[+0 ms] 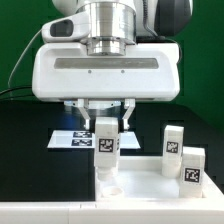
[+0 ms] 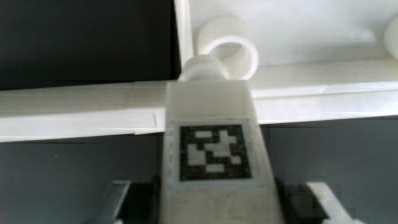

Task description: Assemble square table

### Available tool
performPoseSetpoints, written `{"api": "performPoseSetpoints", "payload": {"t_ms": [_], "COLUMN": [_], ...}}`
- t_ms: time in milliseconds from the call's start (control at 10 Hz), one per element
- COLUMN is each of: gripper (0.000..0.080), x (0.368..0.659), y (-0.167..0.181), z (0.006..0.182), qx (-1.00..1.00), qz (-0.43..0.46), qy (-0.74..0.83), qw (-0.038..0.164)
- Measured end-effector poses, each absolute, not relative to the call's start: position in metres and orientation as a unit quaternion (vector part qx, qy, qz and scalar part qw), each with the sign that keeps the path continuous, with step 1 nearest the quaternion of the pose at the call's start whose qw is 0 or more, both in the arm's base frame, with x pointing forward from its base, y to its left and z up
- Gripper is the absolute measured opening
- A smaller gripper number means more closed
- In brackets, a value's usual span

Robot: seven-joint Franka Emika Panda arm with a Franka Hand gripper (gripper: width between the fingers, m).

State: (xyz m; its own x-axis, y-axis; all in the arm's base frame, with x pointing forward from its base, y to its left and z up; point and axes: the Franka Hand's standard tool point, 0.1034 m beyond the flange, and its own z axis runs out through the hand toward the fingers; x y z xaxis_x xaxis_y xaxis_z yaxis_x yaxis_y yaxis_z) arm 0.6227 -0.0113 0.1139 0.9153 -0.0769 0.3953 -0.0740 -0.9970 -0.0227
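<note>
Next, my gripper releases the white leg, standing upright, in the tabletop's front corner socket (image 1: 112,190) (image 2: 228,50), which is across from the nearer standing leg.
My gripper (image 1: 106,128) is shut on a white table leg (image 1: 106,150) with a black-and-white tag, holding it upright. The leg's lower end hangs above a corner of the white square tabletop (image 1: 145,192), which lies flat at the front. In the wrist view the leg (image 2: 217,140) runs from between my fingers (image 2: 128,200) toward a round corner socket (image 2: 226,55) on the tabletop's raised rim (image 2: 80,110). My gripper (image 2: 222,205) shows only as two finger edges beside the leg. The leg's end is outside the socket.
Two more tagged white legs stand upright at the exterior view's right, one (image 1: 173,140) farther back and one (image 1: 192,166) nearer, on or at the tabletop. The marker board (image 1: 72,139) lies on the black table behind the gripper. A green backdrop stands behind.
</note>
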Motion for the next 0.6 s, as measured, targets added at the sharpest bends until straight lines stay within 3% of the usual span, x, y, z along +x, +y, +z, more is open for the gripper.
{"api": "performPoseSetpoints", "payload": {"t_ms": [600], "gripper": [0.0287], "x": [0.624], "y": [-0.001], "z": [0.095], "qx": [-0.975], "qz": [-0.218], "qy": [0.029], "qw": [-0.003]}}
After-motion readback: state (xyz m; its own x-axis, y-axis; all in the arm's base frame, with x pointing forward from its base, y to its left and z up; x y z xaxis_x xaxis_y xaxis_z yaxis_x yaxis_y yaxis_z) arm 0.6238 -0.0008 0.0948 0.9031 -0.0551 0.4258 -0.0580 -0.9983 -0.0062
